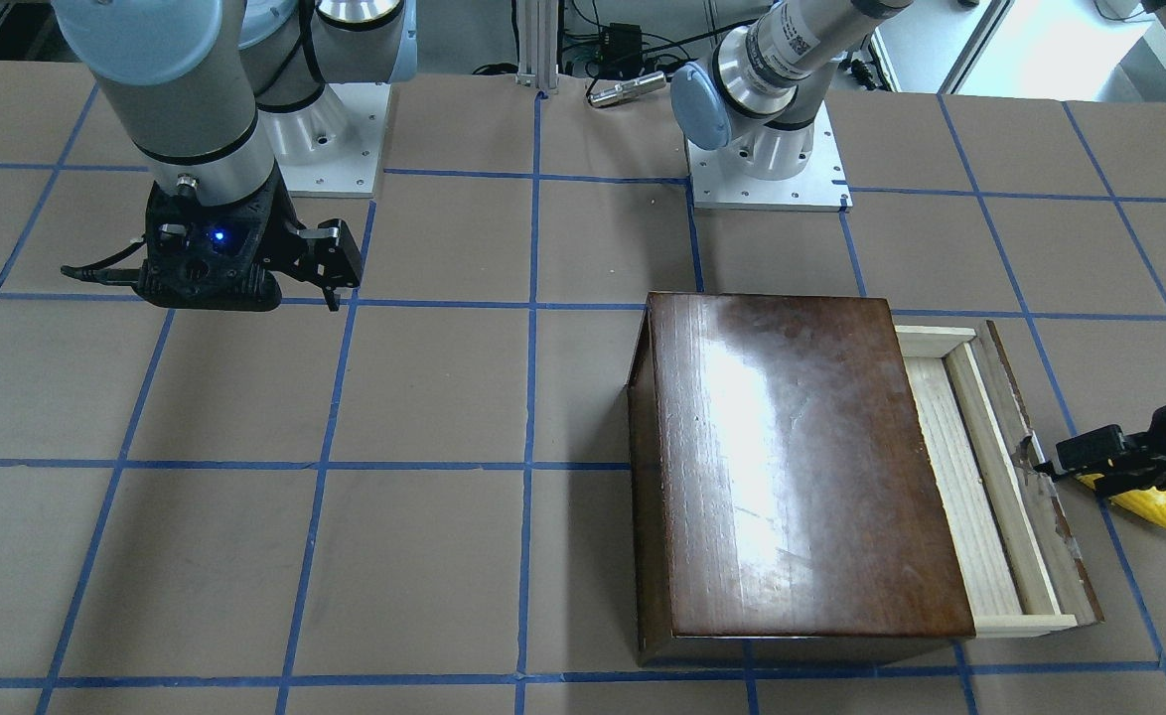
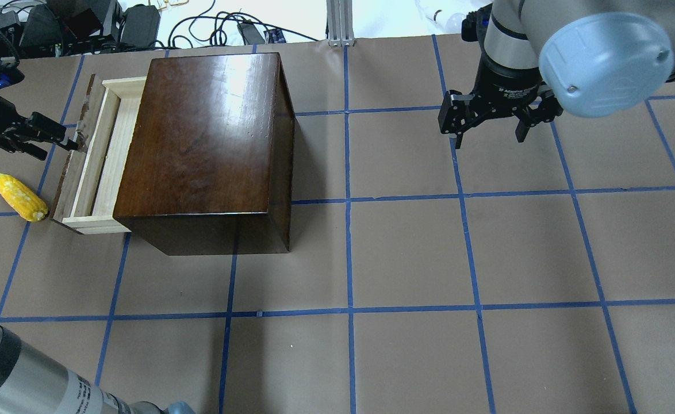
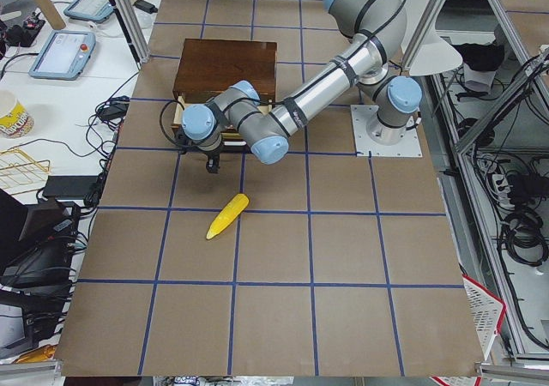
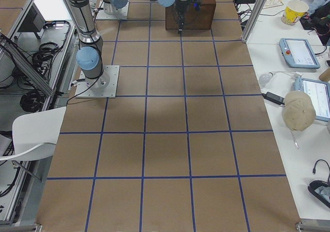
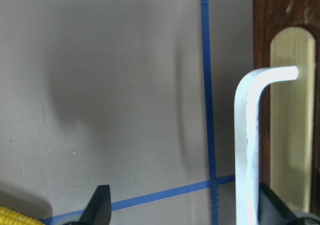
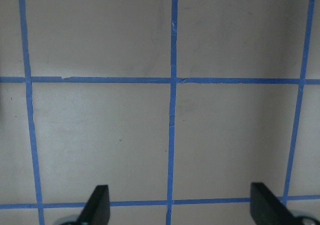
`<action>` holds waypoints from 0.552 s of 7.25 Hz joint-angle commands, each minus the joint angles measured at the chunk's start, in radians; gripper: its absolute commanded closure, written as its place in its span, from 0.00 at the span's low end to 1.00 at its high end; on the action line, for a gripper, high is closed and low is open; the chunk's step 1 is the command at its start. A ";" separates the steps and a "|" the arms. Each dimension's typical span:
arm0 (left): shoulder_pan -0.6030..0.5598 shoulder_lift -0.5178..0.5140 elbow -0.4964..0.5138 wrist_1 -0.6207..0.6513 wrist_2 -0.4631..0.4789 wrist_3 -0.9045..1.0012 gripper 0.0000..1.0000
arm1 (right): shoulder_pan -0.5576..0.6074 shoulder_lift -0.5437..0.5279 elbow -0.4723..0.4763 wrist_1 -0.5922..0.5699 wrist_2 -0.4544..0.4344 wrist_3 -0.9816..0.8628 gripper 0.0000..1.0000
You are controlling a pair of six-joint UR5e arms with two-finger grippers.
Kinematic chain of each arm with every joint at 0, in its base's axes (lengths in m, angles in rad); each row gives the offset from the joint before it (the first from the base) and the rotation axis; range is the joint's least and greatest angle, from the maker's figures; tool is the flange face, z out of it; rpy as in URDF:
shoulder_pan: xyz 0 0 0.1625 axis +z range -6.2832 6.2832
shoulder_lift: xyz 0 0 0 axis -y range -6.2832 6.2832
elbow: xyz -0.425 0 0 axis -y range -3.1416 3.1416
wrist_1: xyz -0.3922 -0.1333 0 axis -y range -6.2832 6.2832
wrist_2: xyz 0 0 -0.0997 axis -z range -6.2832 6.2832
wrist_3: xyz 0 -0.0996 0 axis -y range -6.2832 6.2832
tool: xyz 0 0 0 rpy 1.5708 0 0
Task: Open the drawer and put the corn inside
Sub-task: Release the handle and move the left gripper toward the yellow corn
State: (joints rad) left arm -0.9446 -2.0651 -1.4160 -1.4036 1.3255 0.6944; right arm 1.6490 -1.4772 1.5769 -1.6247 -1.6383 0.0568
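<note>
The yellow corn lies beside the drawer's front, and my left gripper will leave the drawer's handle and close on the middle [image 1: 1136, 497] of that corn.
The drawer [image 2: 99, 155] of pale wood stands partly pulled out of the glossy dark-brown box [image 2: 199, 132], toward the table's left end. My left gripper [image 2: 56, 141] is open at the drawer's dark front panel [image 5: 285, 15]. In the left wrist view the metal handle [image 5: 247, 150] lies between its fingertips, close to the right one, and is not clamped. The yellow corn [image 2: 20, 197] lies on the table beside the drawer's front, near the left gripper; it also shows in the front view [image 1: 1154, 508]. My right gripper [image 2: 487, 135] is open and empty above the table, far from the box.
The table [image 2: 406, 259] is brown paper with a blue tape grid. The arm bases [image 1: 767, 169] stand at the robot's edge. Cables and devices [image 2: 84, 26] lie beyond the far edge behind the box.
</note>
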 commanded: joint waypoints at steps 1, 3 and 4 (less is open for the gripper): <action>0.039 0.028 0.027 -0.002 0.020 -0.006 0.00 | 0.000 0.000 0.000 -0.001 0.000 0.000 0.00; 0.058 0.008 0.060 0.003 0.021 -0.027 0.00 | 0.000 0.000 0.000 -0.001 0.000 0.000 0.00; 0.075 0.000 0.057 0.012 0.017 -0.159 0.00 | 0.000 0.000 0.000 -0.001 0.000 0.000 0.00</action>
State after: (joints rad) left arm -0.8873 -2.0552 -1.3629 -1.4004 1.3437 0.6436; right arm 1.6490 -1.4772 1.5769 -1.6259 -1.6383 0.0568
